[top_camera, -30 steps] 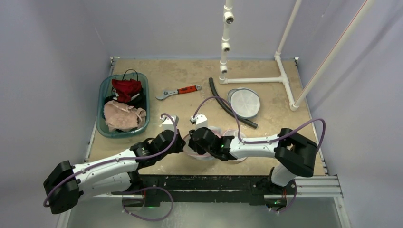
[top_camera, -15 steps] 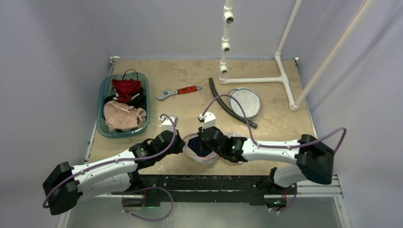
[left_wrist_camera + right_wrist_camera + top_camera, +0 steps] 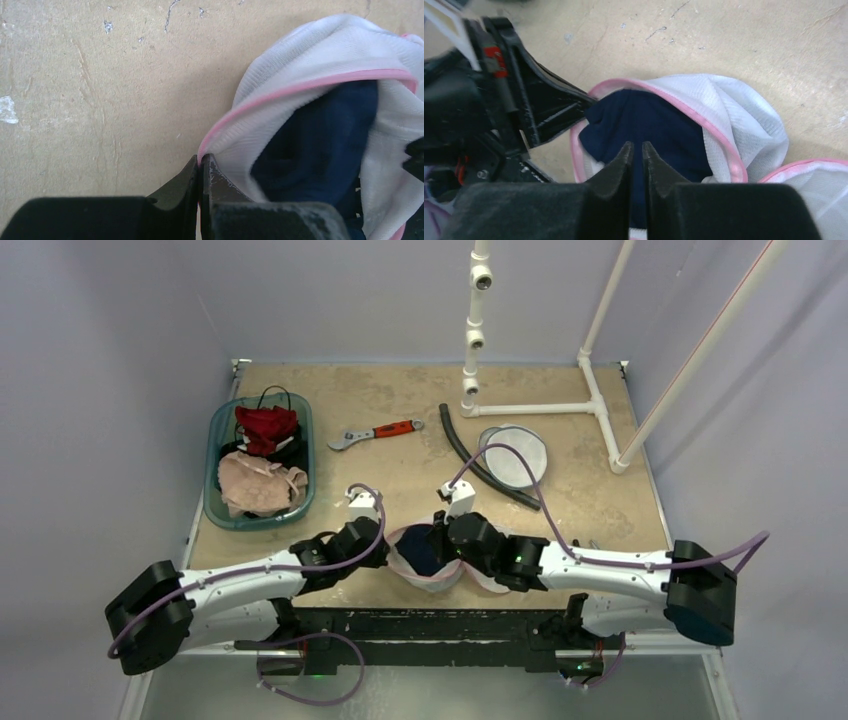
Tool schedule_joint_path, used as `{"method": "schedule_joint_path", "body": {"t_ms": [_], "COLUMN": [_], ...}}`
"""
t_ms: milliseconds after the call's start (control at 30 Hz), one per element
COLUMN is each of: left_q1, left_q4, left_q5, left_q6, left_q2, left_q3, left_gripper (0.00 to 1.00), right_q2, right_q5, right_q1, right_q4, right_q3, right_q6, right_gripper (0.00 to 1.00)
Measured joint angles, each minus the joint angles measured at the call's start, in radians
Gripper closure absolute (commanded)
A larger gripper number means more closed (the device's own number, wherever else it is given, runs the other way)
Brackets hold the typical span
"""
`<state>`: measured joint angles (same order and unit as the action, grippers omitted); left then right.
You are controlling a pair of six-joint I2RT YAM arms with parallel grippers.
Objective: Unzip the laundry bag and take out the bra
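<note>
The robot's left gripper grips only the pink rim of the laundry bag while the bag's opening gapes, so it should let go of that rim and pinch the navy bra inside point(image 3: 300, 157).
The white mesh laundry bag point(image 3: 402, 558) with pink trim lies near the table's front edge, its mouth gaping. Inside shows the navy bra point(image 3: 422, 550), also seen in the wrist views point(image 3: 320, 140) point(image 3: 649, 117). My left gripper point(image 3: 384, 546) point(image 3: 201, 159) is shut on the bag's pink rim point(image 3: 300, 87) at its left side. My right gripper point(image 3: 442, 540) point(image 3: 634, 146) is slightly open, its tips right over the navy bra. I cannot tell whether any fabric is pinched. The bag's mesh point(image 3: 744, 120) folds back to the right.
A teal basin point(image 3: 216, 430) of clothes stands at the left. A red-handled wrench point(image 3: 375, 432), a black hose point(image 3: 480, 465) and a round mesh pouch point(image 3: 515, 455) lie behind. A white pipe frame point(image 3: 540, 408) rises at the back right. The table's front edge is just below the bag.
My right gripper has nearly closed and shifted right as its arm stretched out flatter. The bag's mouth now gapes and the navy bra shows. My left gripper kept its hold on the rim.
</note>
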<state>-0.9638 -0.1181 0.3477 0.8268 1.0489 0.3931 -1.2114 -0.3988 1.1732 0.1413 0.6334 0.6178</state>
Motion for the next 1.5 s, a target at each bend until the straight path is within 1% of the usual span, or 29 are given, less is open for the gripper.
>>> {"method": "schedule_joint_path", "body": {"t_ms": [33, 67, 100, 167, 233, 267, 400, 567, 700, 733, 833, 867, 933, 1000, 1133, 1267, 1367, 1500], "left_q1": [0.0, 0.0, 0.0, 0.0, 0.0, 0.0, 0.0, 0.0, 0.0, 0.0, 0.0, 0.0, 0.0, 0.0, 0.0, 0.0, 0.0, 0.0], "left_q4": [0.01, 0.018, 0.026, 0.045, 0.071, 0.081, 0.135, 0.223, 0.223, 0.213, 0.145, 0.111, 0.039, -0.039, -0.15, -0.151, -0.122, -0.101], "left_q5": [0.0, 0.0, 0.0, -0.002, -0.007, -0.01, -0.028, -0.066, -0.073, -0.071, -0.05, -0.04, -0.018, 0.006, 0.032, -0.004, -0.06, -0.117], "left_q6": [0.0, 0.0, 0.0, 0.0, 0.0, 0.0, -0.001, 0.0, 0.0, 0.0, -0.004, -0.004, -0.01, -0.012, -0.028, -0.06, -0.089, -0.124], "left_q2": [0.016, 0.027, 0.039, 0.056, 0.064, 0.064, 0.064, 0.058, 0.047, 0.035, -0.042, -0.075, -0.139, -0.202, -0.304, -0.315, -0.231, -0.053], "left_q3": [0.0, -0.001, -0.002, -0.006, -0.014, -0.016, -0.019, -0.06, -0.065, -0.065, -0.062, -0.058, -0.039, -0.003, 0.083, 0.152, 0.202, 0.247], "left_gripper": [1.0, 1.0, 1.0, 1.0, 1.0, 1.0, 1.0, 1.0, 1.0, 0.93, 0.64, 0.57, 0.47, 0.41, 0.33, 0.31, 0.31, 0.31], "right_q2": [0.008, 0.015, 0.022, 0.034, 0.038, 0.038, 0.016, -0.065, -0.049, -0.036, 0.038, 0.068, 0.114, 0.161, 0.229, 0.27, 0.292, 0.314], "right_q5": [0.001, 0.002, 0.002, 0.006, 0.009, 0.01, 0.026, 0.023, -0.006, -0.014, -0.04, -0.052, -0.069, -0.092, -0.116, -0.116, -0.113, -0.108], "right_q1": [0.0, 0.0, 0.0, 0.0, 0.0, 0.0, 0.0, 0.005, 0.011, 0.011, 0.011, 0.011, 0.011, 0.011, 0.01, 0.006, -0.002, -0.006], "right_q4": [0.0, -0.001, -0.002, -0.005, -0.01, -0.013, -0.04, -0.058, -0.103, -0.113, -0.148, -0.16, -0.168, -0.188, -0.229, -0.257, -0.263, -0.266], "right_q3": [0.0, 0.0, 0.0, 0.0, 0.0, 0.001, 0.025, 0.098, 0.102, 0.101, 0.095, 0.091, 0.076, 0.052, -0.012, -0.068, -0.101, -0.116], "right_q6": [0.003, 0.007, 0.01, 0.009, 0.009, 0.008, 0.011, 0.036, 0.078, 0.085, 0.102, 0.105, 0.109, 0.114, 0.128, 0.144, 0.158, 0.169], "right_gripper": [0.6, 0.51, 0.45, 0.36, 0.31, 0.3, 0.28, 0.28, 0.27, 0.27, 0.25, 0.25, 0.25, 0.24, 0.23, 0.23, 0.23, 0.23]}}
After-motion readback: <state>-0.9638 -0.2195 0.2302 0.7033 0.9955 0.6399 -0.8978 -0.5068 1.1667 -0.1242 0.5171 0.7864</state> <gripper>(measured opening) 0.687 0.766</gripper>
